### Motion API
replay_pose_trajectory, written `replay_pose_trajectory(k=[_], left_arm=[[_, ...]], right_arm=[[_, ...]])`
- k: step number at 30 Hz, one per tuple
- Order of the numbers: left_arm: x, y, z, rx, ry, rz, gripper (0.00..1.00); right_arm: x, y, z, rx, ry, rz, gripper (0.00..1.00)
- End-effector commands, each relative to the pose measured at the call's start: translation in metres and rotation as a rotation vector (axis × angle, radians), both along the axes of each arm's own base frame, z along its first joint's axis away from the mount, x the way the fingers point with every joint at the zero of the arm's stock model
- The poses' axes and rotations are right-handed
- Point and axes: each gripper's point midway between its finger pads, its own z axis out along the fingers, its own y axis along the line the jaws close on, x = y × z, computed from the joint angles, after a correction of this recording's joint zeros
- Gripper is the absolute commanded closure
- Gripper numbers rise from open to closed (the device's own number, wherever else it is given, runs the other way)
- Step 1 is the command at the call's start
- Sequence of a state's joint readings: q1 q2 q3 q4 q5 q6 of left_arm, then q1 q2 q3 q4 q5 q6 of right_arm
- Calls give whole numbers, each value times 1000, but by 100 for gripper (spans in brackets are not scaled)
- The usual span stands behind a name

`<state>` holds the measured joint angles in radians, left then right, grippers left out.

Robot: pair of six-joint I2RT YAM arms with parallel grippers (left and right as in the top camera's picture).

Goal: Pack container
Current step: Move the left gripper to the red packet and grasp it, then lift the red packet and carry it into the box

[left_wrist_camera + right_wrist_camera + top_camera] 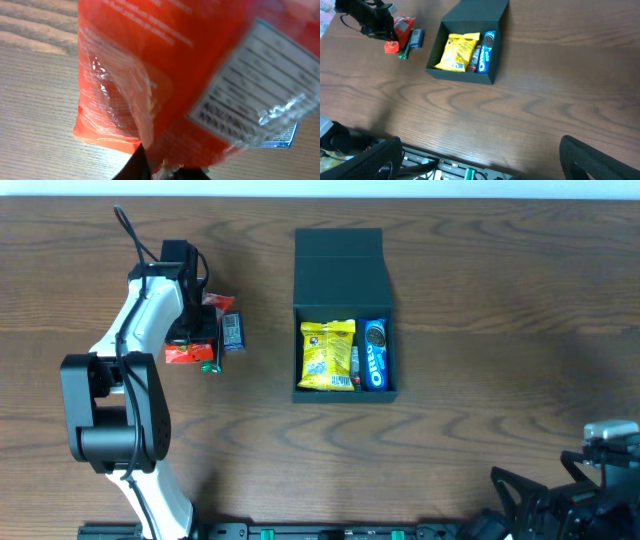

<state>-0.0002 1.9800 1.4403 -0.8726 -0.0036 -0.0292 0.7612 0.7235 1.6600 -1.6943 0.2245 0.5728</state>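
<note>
Next, my left gripper releases the red snack packet on top of the blue Oreo packet (365, 359), against the yellow snack packet.
The container (340, 265) is a dark box in the middle of the table, its flap lid open towards the back. It also shows in the right wrist view (470, 15). Inside lie a yellow snack packet (328, 355) and a blue Oreo packet (376, 353), with a small item between them. My left gripper (195, 340) is left of the box, shut on the edge of a red snack packet (150, 65) that fills the left wrist view. My right gripper (535, 480) is open and empty at the front right table edge.
A small blue packet (232, 332) lies just right of the red packet, and also shows in the left wrist view (281, 140). A small green item (210, 366) lies in front of them. The left arm's base (215, 530) stands at the front left.
</note>
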Motion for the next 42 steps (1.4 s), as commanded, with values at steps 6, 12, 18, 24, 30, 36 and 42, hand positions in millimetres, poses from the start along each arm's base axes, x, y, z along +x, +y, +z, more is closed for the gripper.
replay_pose_trajectory(k=[6, 12, 18, 24, 30, 36, 42], left_arm=[[7, 1, 61, -3, -167, 47, 94], [6, -1, 137, -31, -386, 121, 94], [-13, -48, 189, -145, -513, 166, 94], [-31, -143, 181, -289, -457, 184, 94], [-45, -222, 150, -366, -370, 258, 94], [-47, -287, 101, -379, -327, 248, 94], [-49, -303, 58, -356, -263, 353, 94]], right_arm=[[0, -4, 0, -14, -12, -9, 1], [0, -4, 0, -14, -12, -10, 1], [0, -4, 0, -1, -6, -23, 1], [0, -3, 0, 10, 1, -25, 1], [-1, -2, 0, 15, 5, -19, 1], [-3, 1, -1, 25, 16, -3, 1], [-3, 1, -1, 25, 16, -3, 1]])
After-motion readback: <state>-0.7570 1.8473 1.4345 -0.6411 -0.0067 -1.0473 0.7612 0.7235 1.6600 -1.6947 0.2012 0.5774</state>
